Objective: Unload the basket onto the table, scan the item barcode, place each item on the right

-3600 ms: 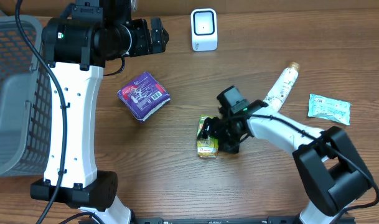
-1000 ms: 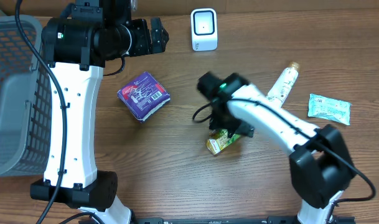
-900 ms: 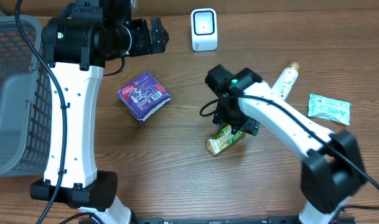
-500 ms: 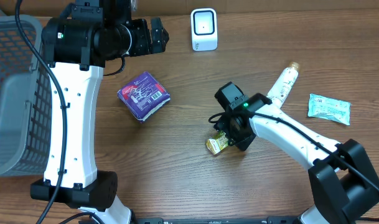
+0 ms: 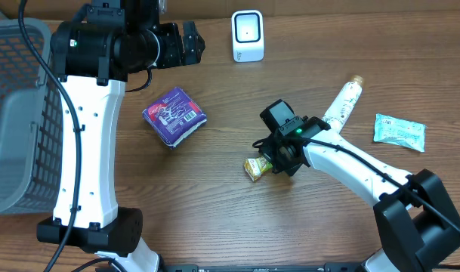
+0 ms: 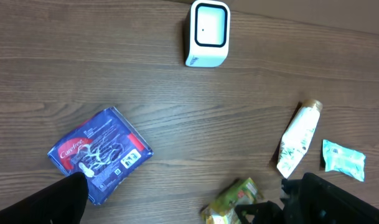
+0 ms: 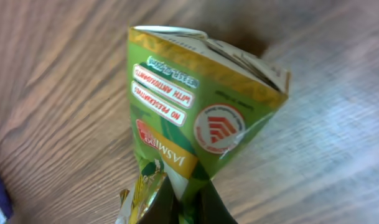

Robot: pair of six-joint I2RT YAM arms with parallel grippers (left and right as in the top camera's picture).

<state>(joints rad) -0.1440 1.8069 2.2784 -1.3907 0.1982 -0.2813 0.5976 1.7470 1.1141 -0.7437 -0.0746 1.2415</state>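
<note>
The robot's right gripper should put the jasmine packet down on the wooden table (image 5: pixel 304 157) just in front of the white tube. The packet is now still held between its closed fingers.
The item is a green and yellow jasmine packet (image 5: pixel 254 168) held a little off the wooden table just right of centre. My right gripper (image 5: pixel 275 159) is shut on its right end. In the right wrist view the packet (image 7: pixel 201 118) fills the frame, with its lower edge pinched between my dark fingertips (image 7: pixel 184 203). No barcode shows on the face I see. The white scanner (image 5: pixel 247 35) stands at the back of the table, well away from the packet. My left gripper (image 5: pixel 192 44) hangs open high at the back left, holding nothing; its dark fingers (image 6: pixel 49 202) frame the left wrist view.
A purple packet (image 5: pixel 174 115) lies left of centre. A white tube (image 5: pixel 341 106) and a teal sachet (image 5: pixel 399 130) lie at the right. A grey basket (image 5: pixel 10 113) stands at the left edge. The left wrist view shows the scanner (image 6: pixel 208 33) and green packet (image 6: pixel 229 199).
My right gripper rose a little over the green packet and closed on its end. The packet turned and slid a little to the right. The left arm has stayed still.
</note>
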